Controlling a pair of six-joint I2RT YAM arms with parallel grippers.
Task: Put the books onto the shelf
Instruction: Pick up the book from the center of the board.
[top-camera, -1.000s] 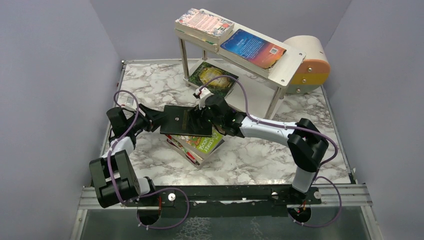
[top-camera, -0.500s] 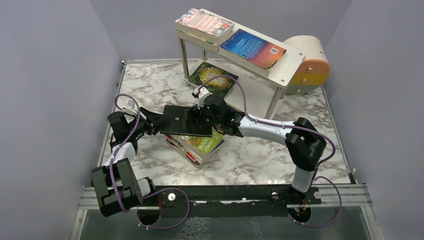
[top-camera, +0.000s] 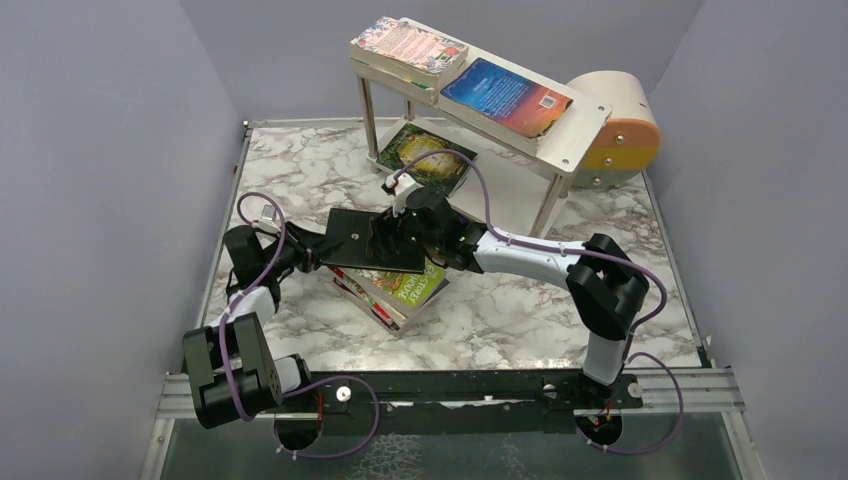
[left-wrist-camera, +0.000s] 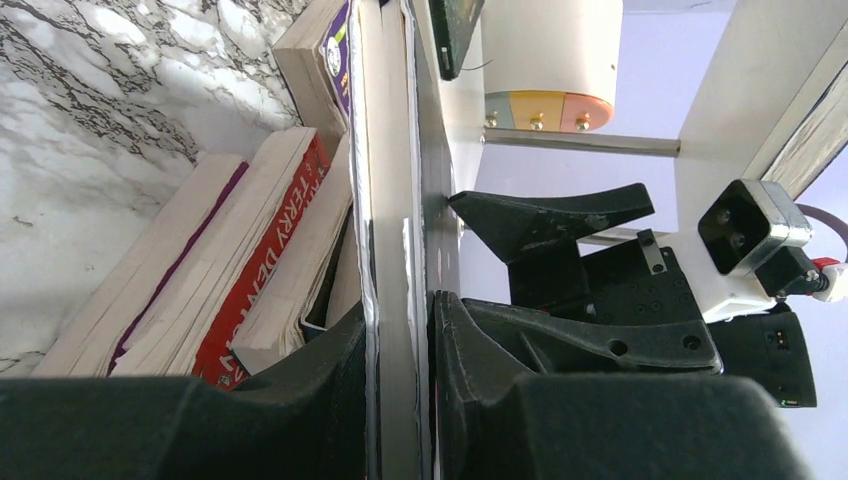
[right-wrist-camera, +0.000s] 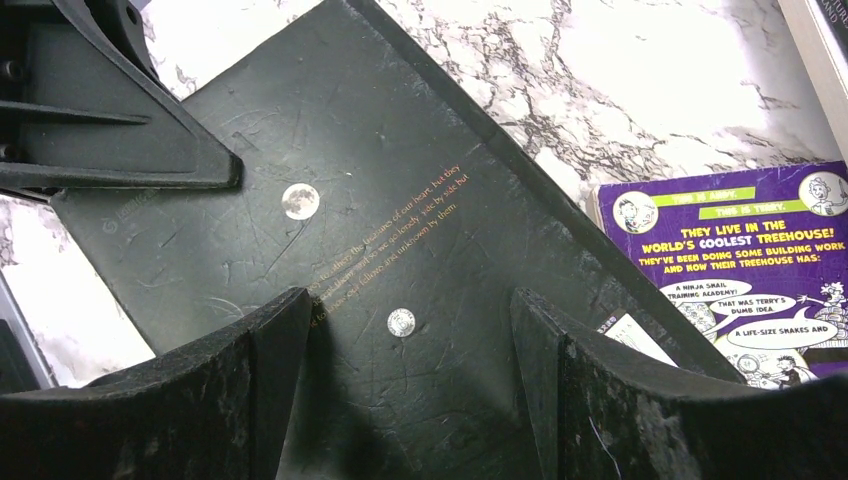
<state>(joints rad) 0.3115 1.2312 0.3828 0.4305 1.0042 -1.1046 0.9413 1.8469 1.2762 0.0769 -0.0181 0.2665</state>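
The robot's left gripper should release the black book on top of the green book on the lower level (top-camera: 420, 168).
A black book (top-camera: 360, 238) lies on top of a stack of books (top-camera: 400, 290) in the middle of the marble table. My left gripper (top-camera: 318, 248) is shut on its left edge. In the left wrist view the book's edge (left-wrist-camera: 395, 200) is pinched between both pads, around the gripper's midpoint (left-wrist-camera: 398, 340). My right gripper (top-camera: 393, 232) is open directly over the black cover (right-wrist-camera: 380, 200), its jaws apart with nothing between them (right-wrist-camera: 400, 350). A purple book (right-wrist-camera: 740, 270) shows beneath. The shelf (top-camera: 575, 135) at the back carries a pink-patterned book (top-camera: 408, 45) and a blue one (top-camera: 505, 95); a green book (top-camera: 425, 158) lies on its lower tier.
A round beige-and-orange box (top-camera: 620, 125) stands right of the shelf. Purple walls close in the table on three sides. A red-spined book (left-wrist-camera: 265, 260) sits in the stack under the black one. My left gripper's finger (right-wrist-camera: 120, 140) shows in the right wrist view.
My left gripper has closed on the black book's left edge. The right gripper has shifted slightly left over the cover and stays open.
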